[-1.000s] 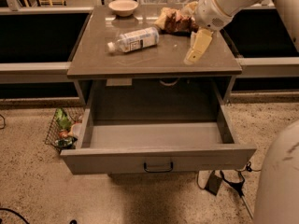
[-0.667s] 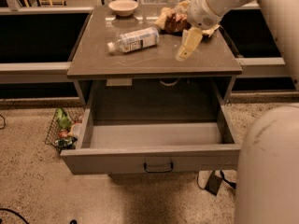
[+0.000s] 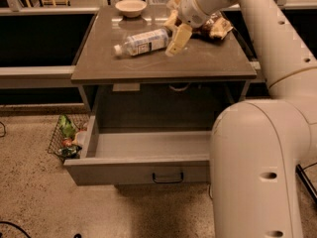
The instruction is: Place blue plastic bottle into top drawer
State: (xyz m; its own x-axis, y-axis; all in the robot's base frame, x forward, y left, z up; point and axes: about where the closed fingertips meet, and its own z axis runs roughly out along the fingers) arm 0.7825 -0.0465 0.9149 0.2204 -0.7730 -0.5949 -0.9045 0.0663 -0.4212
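Note:
Next, my gripper closes its fingers on the bottom end (image 3: 158, 38) of the blue plastic bottle, which is the end opposite the bottle's white cap.
The blue plastic bottle (image 3: 143, 42) lies on its side on the table top (image 3: 163, 66), white cap pointing left. My gripper (image 3: 174, 31) is at the bottle's right end, just above the table, fingers (image 3: 179, 37) spread open and pointing down-left. It holds nothing; I cannot tell whether a finger touches the bottle. The top drawer (image 3: 143, 171) is pulled out below the table, with its dark handle (image 3: 167, 176) on the front panel. Its right part is hidden behind my arm.
A pale bowl (image 3: 131, 7) stands at the table's back edge. Brown-and-yellow snack bags (image 3: 214, 27) lie at the back right, behind the gripper. A wire basket (image 3: 67, 139) with items sits on the floor left of the drawer. My arm's big segment (image 3: 257, 162) fills the right foreground.
My gripper has moved left across the table top, from beside the snack bags to the bottle's right end. The bottle and drawer have not moved.

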